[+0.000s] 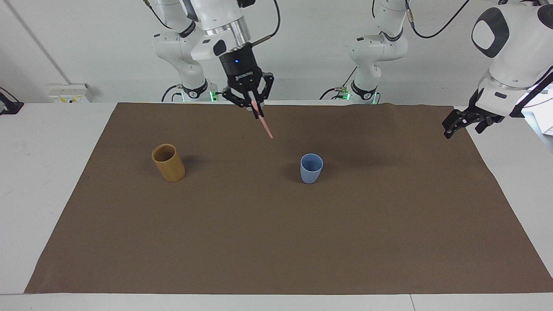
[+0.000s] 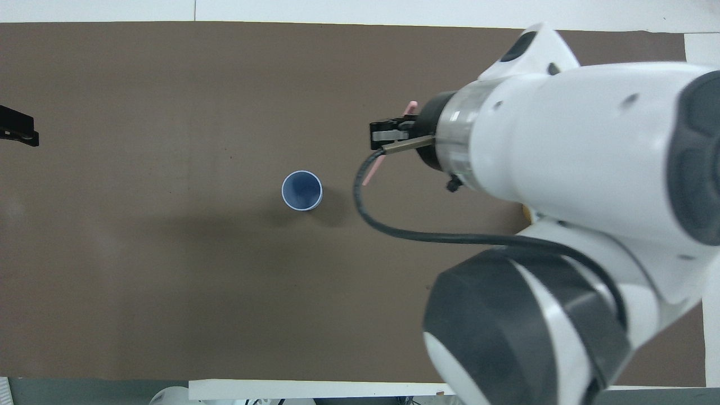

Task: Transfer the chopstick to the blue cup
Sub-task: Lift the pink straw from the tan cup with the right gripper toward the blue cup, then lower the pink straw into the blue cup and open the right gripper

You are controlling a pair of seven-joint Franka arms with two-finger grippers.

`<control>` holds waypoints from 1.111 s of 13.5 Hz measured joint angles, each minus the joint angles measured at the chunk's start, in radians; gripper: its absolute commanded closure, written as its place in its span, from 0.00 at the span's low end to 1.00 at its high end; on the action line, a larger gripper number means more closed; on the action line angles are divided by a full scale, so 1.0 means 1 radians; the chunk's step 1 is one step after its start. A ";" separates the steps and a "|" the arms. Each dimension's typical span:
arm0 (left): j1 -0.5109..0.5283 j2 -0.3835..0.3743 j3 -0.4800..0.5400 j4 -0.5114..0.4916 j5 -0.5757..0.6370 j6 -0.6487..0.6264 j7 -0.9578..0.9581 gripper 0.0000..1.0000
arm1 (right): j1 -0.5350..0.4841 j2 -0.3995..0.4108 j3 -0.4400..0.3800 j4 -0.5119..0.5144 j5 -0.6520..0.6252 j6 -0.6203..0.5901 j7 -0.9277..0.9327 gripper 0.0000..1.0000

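Note:
The robot's right gripper will release the pink straw, now held up over the mat, inside the blue cup (image 2: 305, 201), so that the straw rests against the cup's rim.
My right gripper (image 1: 255, 108) is shut on a thin pale pink straw (image 1: 265, 124) and holds it up in the air, slanting down, over the mat between the two cups. In the overhead view the right gripper (image 2: 388, 133) and the straw (image 2: 370, 172) are beside the blue cup (image 2: 302, 190), toward the right arm's end. The small light-blue cup (image 1: 311, 168) stands upright near the middle of the mat and looks empty. My left gripper (image 1: 464, 122) waits open and empty over the mat's edge at the left arm's end; it also shows in the overhead view (image 2: 17, 129).
A tan-brown cylindrical cup (image 1: 168, 163) stands upright toward the right arm's end and looks empty; my right arm hides most of it in the overhead view. A brown mat (image 1: 276, 237) covers the white table.

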 measured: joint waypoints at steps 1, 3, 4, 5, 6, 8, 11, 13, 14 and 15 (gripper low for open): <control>0.000 0.000 0.000 0.000 0.000 0.000 0.000 0.00 | 0.048 0.036 0.000 0.001 -0.064 0.042 0.070 1.00; 0.000 0.000 0.000 0.000 0.000 0.000 0.000 0.00 | 0.121 0.109 0.001 0.002 -0.183 0.092 0.179 1.00; 0.000 0.000 0.000 0.000 0.000 0.000 0.000 0.00 | 0.147 0.147 0.001 0.007 -0.222 0.112 0.206 1.00; 0.000 0.000 0.000 0.000 0.000 0.000 0.000 0.00 | 0.165 0.186 0.000 0.022 -0.247 0.134 0.221 1.00; 0.000 0.000 0.000 0.000 0.000 0.000 0.000 0.00 | 0.171 0.214 0.000 0.041 -0.256 0.147 0.229 1.00; 0.000 0.000 0.000 0.000 0.000 0.000 0.000 0.00 | 0.174 0.236 0.000 0.059 -0.257 0.150 0.233 0.99; 0.000 0.000 0.000 0.000 0.000 0.000 0.000 0.00 | 0.187 0.238 0.000 0.050 -0.258 0.150 0.237 0.98; -0.001 0.000 -0.003 0.000 0.000 0.000 0.000 0.00 | 0.191 0.237 0.000 0.018 -0.258 0.178 0.237 0.97; -0.002 0.000 -0.003 0.000 0.000 0.000 0.000 0.00 | 0.191 0.236 0.000 0.003 -0.259 0.189 0.237 0.95; -0.002 0.000 -0.004 0.000 0.000 0.000 0.000 0.00 | 0.191 0.235 0.000 -0.008 -0.259 0.195 0.237 0.88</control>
